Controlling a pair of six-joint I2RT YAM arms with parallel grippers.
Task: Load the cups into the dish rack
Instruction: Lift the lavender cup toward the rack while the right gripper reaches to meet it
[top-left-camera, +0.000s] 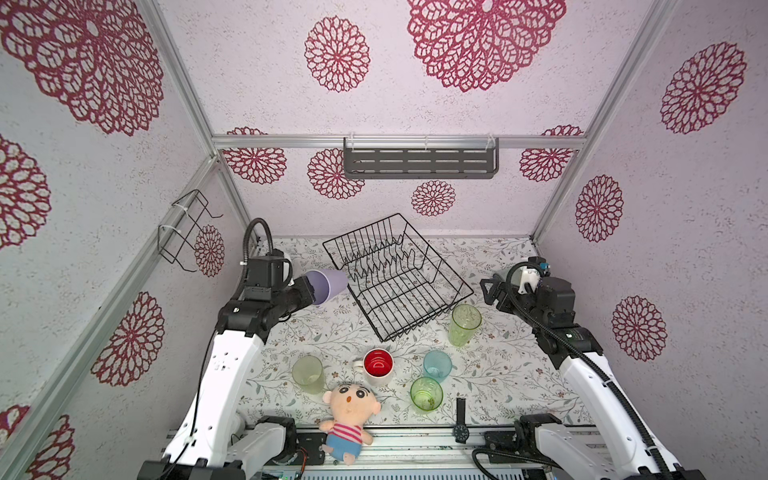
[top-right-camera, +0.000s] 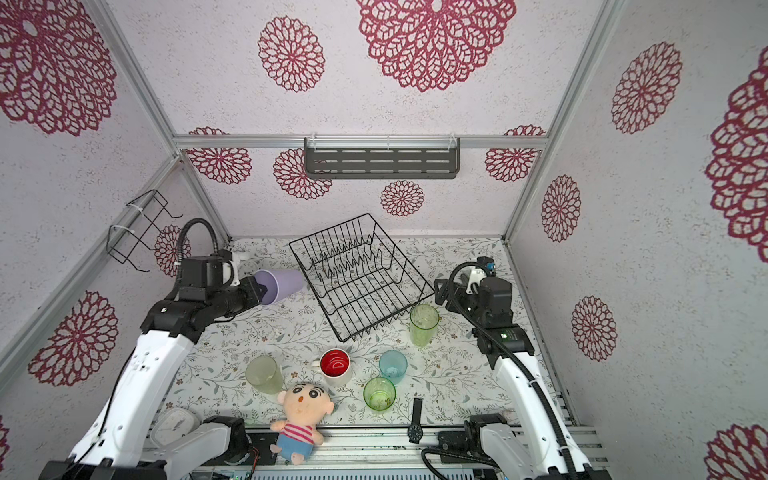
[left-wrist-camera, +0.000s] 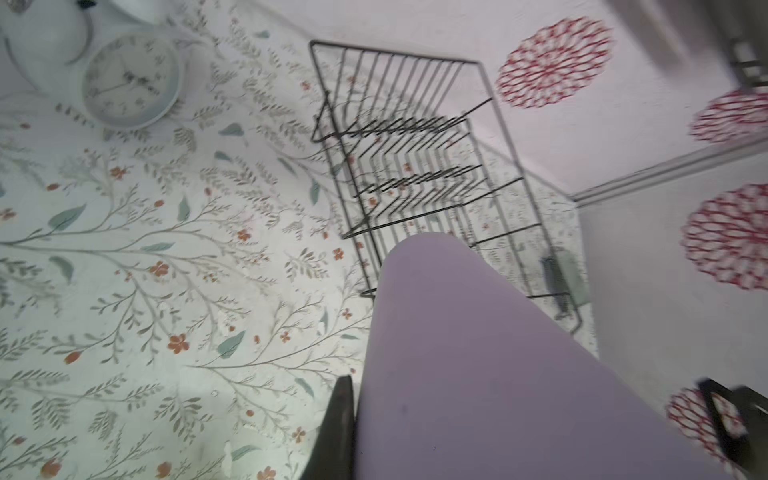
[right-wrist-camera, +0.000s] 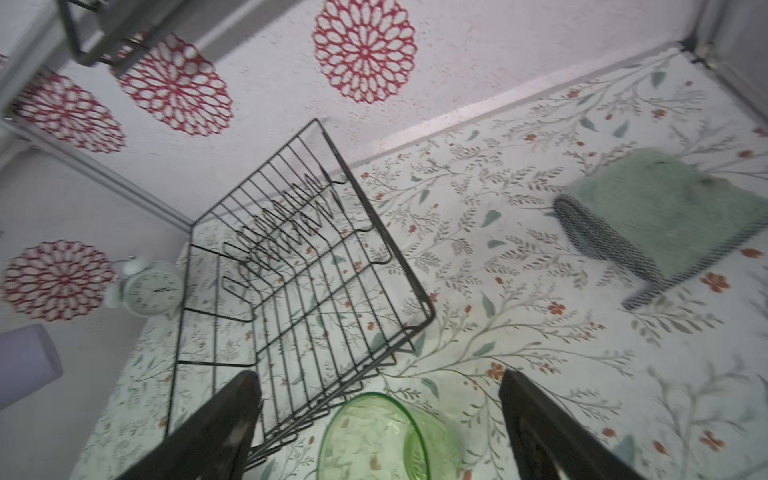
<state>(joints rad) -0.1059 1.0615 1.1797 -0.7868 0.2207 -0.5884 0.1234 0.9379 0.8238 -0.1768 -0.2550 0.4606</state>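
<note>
My right gripper should grab the lilac tumbler's bottom end (top-left-camera: 343, 280) (right-wrist-camera: 46, 357), because my left gripper holds the tumbler by its rim.
My left gripper (top-left-camera: 309, 291) is shut on the rim of the lilac tumbler (top-left-camera: 330, 283) (top-right-camera: 282, 283), which is held tilted on its side just left of the dish rack (top-left-camera: 428, 316) (top-right-camera: 386, 318). In the left wrist view one finger (left-wrist-camera: 340, 432) lies against the tumbler's wall (left-wrist-camera: 478, 365); the other finger is hidden. My right gripper (right-wrist-camera: 378, 380) is open above a clear green tumbler (right-wrist-camera: 374, 440) (top-left-camera: 464, 324) standing by the rack's near right corner. A beige tumbler (top-left-camera: 308, 373), a red-lined white mug (top-left-camera: 378, 365), a teal tumbler (top-left-camera: 437, 365) and another green tumbler (top-left-camera: 426, 394) stand in front.
A plush doll (top-left-camera: 349, 419) and a wristwatch (top-left-camera: 460, 419) lie at the table's front edge. A white alarm clock (left-wrist-camera: 131, 81) stands at the back left, and a green mitt (right-wrist-camera: 665, 216) lies at the back right. A wire holder (top-left-camera: 187, 228) and a grey shelf (top-left-camera: 419, 160) hang on the walls.
</note>
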